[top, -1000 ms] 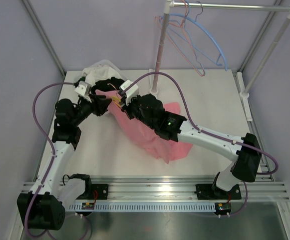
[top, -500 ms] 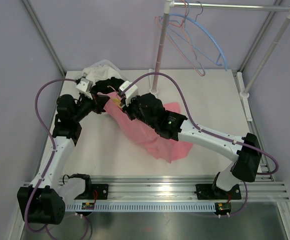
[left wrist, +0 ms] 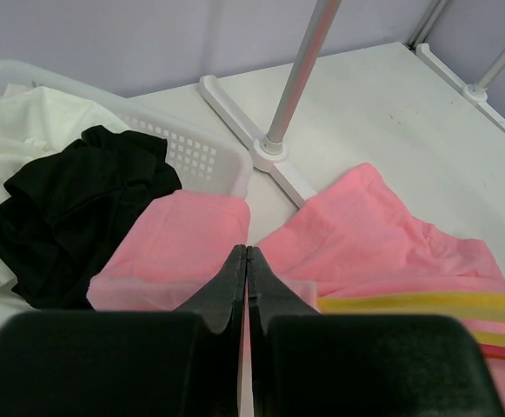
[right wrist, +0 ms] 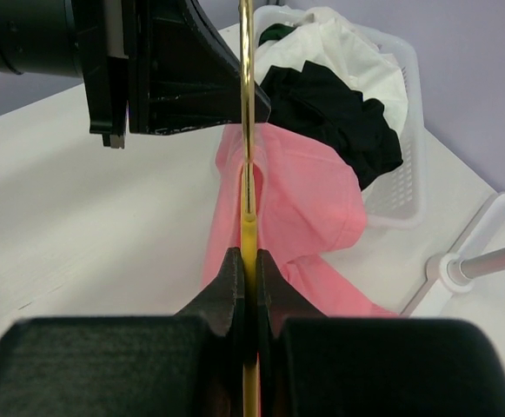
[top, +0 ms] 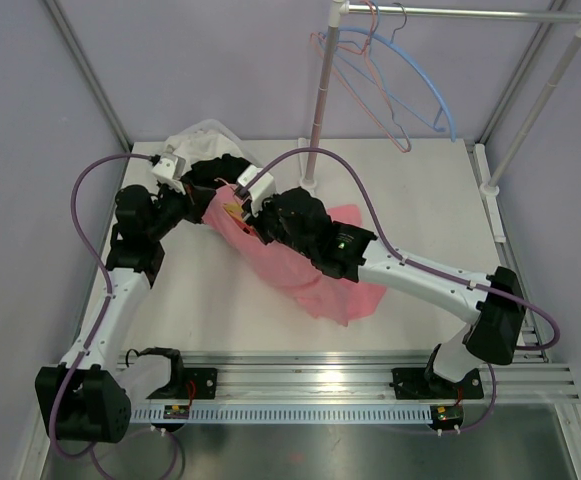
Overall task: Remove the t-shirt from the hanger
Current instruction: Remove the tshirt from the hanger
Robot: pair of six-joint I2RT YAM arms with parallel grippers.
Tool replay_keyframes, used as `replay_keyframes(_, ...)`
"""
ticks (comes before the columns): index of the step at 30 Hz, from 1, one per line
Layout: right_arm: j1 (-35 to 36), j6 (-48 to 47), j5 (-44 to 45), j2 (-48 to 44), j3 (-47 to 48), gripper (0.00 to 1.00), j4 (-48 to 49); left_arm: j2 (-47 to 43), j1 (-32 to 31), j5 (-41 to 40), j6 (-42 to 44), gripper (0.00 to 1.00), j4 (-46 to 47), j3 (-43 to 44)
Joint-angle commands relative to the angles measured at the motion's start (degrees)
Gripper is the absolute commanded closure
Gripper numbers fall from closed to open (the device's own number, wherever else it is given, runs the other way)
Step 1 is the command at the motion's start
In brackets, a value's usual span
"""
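The pink t-shirt is held by just a thin fold in my left gripper, so I should open it and take more cloth (left wrist: 302, 291) beside the yellow hanger before the pull.
The pink t-shirt (top: 315, 280) lies spread on the white table, its upper end lifted between both grippers. My right gripper (top: 248, 215) is shut on the yellow hanger (right wrist: 247, 174), which runs straight up from the jaws in the right wrist view, with the shirt (right wrist: 295, 204) draped below it. My left gripper (top: 208, 203) is just left of it, shut with a thin fold of the pink shirt (left wrist: 182, 252) at its tips (left wrist: 248, 252). The yellow hanger bar (left wrist: 426, 304) shows at the lower right of the left wrist view.
A white basket (top: 198, 132) with white and black clothes (left wrist: 78, 200) stands at the back left, just behind the grippers. A clothes rack pole (top: 318, 110) on a white foot (left wrist: 261, 152) stands at the back middle, with blue and pink wire hangers (top: 410, 85) on its rail.
My left gripper has moved a little back and left toward the basket, drawing the pink fabric with it. The right gripper holds the hanger almost in place.
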Motion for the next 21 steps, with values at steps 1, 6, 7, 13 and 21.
replay_keyframes(1,0.35,-1.40,1.89,-4.27,2.20,1.00,-0.29,0.70,0.28,-1.59,0.13,1.00,0.50,2.83)
replay_keyframes(6,0.35,-1.58,3.65,-5.24,1.50,1.00,-0.38,-0.70,0.28,0.69,0.48,0.81,0.94,2.30)
replay_keyframes(7,0.35,-1.49,4.70,-5.42,1.33,1.00,-0.21,-1.05,0.28,2.26,0.65,0.72,1.20,1.69)
replay_keyframes(13,0.35,-0.26,9.10,-4.89,0.97,1.00,2.52,-6.32,0.28,5.70,1.01,0.37,5.16,-1.91)
replay_keyframes(21,0.35,1.76,7.96,-3.49,1.59,1.00,5.59,-8.44,0.28,11.23,1.18,0.25,8.32,-4.38)
